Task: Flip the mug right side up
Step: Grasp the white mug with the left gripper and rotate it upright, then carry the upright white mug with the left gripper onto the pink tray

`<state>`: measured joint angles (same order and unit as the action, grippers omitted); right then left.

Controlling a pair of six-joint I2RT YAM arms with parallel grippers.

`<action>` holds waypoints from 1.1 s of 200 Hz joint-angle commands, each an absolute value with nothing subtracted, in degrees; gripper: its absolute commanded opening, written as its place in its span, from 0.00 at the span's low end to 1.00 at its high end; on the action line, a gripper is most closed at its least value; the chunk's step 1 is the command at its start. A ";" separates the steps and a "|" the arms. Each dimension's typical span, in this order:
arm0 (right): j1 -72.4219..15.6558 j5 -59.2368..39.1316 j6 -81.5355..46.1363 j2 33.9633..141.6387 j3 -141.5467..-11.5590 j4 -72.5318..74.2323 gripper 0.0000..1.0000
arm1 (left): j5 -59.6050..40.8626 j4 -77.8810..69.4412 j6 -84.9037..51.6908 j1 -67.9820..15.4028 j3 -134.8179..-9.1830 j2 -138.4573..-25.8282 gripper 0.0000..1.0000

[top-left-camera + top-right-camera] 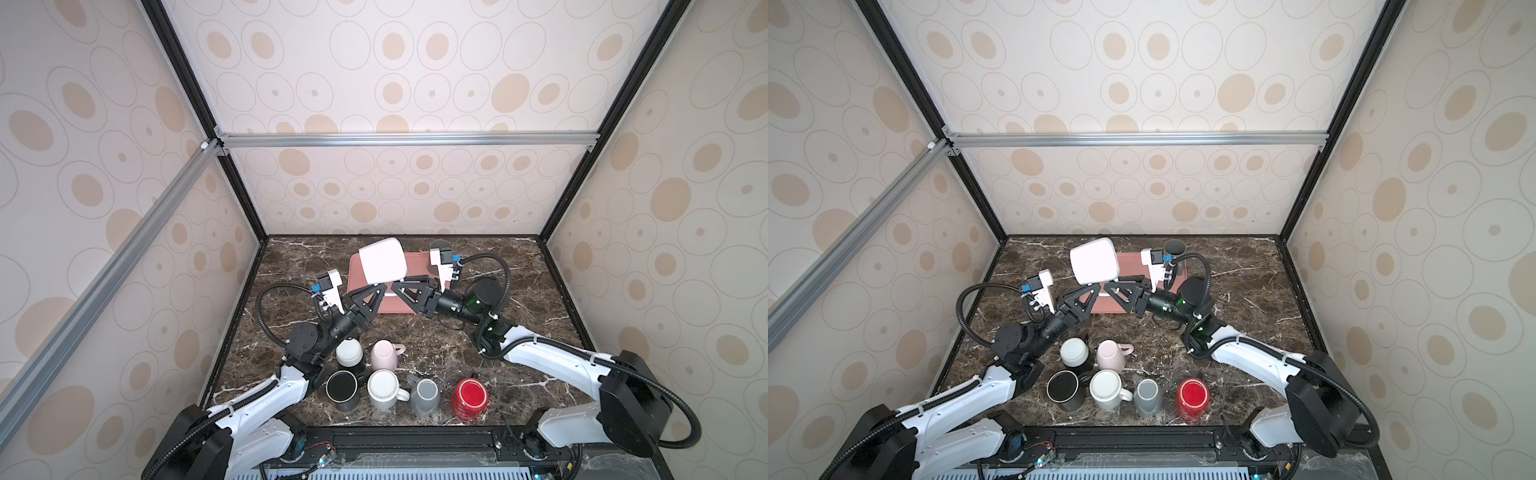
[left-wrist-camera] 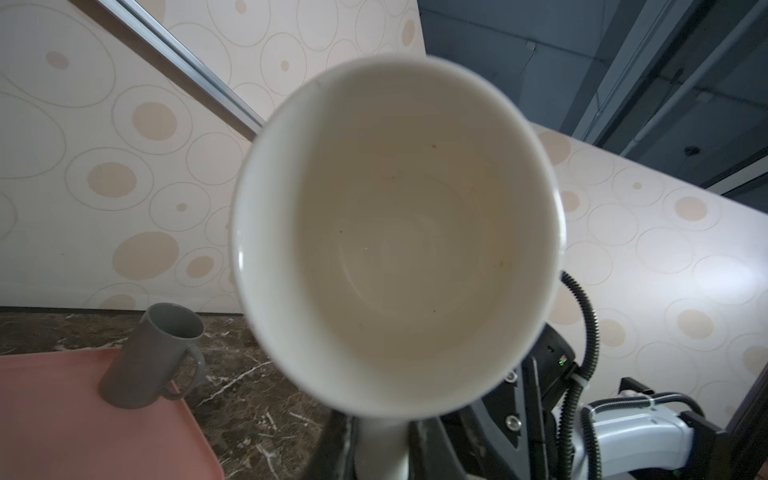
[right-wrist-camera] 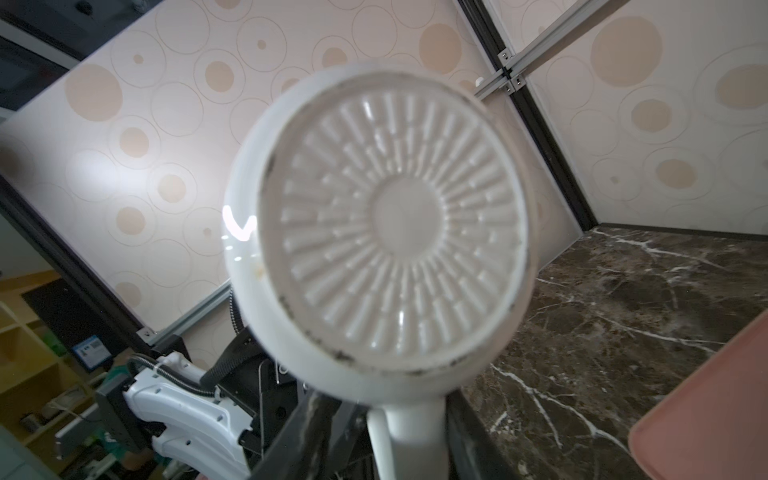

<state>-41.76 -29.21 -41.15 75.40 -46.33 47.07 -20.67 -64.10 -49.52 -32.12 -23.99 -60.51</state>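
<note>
The white mug, now held in the air short of the pink tray, will be let go by my left gripper on the pink tray's back edge [image 1: 413,265] [image 2: 49,395], next to the grey mug.
The white mug [image 1: 382,262] [image 1: 1094,261] hangs on its side in the air short of the pink tray [image 1: 419,262], handle pointing down. Its open mouth [image 2: 395,232] faces the left wrist camera and its ribbed base [image 3: 395,224] faces the right wrist camera. My left gripper [image 1: 383,287] [image 1: 1095,287] [image 2: 380,451] is shut on the handle from the left. My right gripper [image 1: 395,287] [image 1: 1108,287] [image 3: 409,440] straddles the same handle from the right, its jaws open, with a gap showing beside the handle.
A grey mug [image 1: 1174,248] [image 2: 153,353] stands upright at the tray's back right corner. Several mugs stand near the front edge, among them a pink one [image 1: 384,354], a black one [image 1: 341,386] and a red one [image 1: 469,399]. Patterned walls enclose the marble table [image 1: 519,291].
</note>
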 commanded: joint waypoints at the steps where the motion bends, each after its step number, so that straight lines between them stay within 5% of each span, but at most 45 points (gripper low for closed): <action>1: -42.10 -19.56 -32.94 66.19 -45.03 35.96 0.52 | -17.55 -55.79 -42.98 -31.85 -30.52 -59.36 0.00; 62: -41.85 5.04 -22.42 51.01 -42.96 6.18 0.53 | -11.86 -21.03 -28.46 -31.95 -52.27 -73.70 0.00; 220: -41.62 16.51 -19.69 40.38 -40.95 -10.42 0.54 | 3.22 16.95 -11.32 -32.58 -106.92 -124.28 0.00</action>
<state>-41.74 13.13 -20.84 42.30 -42.00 -7.51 -0.21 15.35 -14.96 -32.25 -99.61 -122.41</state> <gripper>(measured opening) 0.535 0.175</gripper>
